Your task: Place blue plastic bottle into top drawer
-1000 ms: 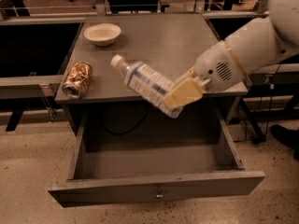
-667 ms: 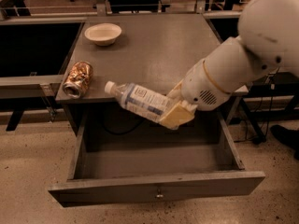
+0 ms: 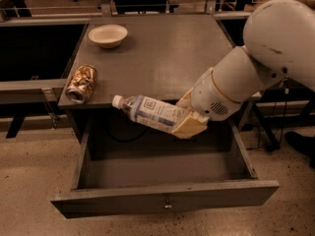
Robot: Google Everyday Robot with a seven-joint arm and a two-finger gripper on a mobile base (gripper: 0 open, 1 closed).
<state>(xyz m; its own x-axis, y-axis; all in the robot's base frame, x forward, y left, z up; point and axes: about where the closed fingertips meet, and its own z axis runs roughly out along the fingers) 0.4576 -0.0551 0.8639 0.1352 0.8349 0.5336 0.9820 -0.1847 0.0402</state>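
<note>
I should set the blue plastic bottle on the top drawer's bottom, just behind the front panel's metal knob (image 3: 169, 167).
My gripper (image 3: 186, 118) is shut on the blue plastic bottle (image 3: 147, 110), gripping its base end. The bottle lies nearly level, white cap pointing left, pale label showing. It hangs in the air above the open top drawer (image 3: 162, 168), near the drawer's back and just below the front edge of the cabinet top. The drawer is pulled out wide, a thin black cord lying curved inside, with a small metal knob (image 3: 168, 206) on its front panel. My white arm comes in from the right.
A crushed coppery can (image 3: 81, 83) lies at the left front corner of the cabinet top (image 3: 167, 53). A pale bowl (image 3: 108, 35) sits at the back left. Dark desks flank the cabinet on both sides; chairs stand behind.
My gripper has carried the bottle down, from above the cabinet top's front edge to over the open drawer. The bottle has tipped closer to level.
</note>
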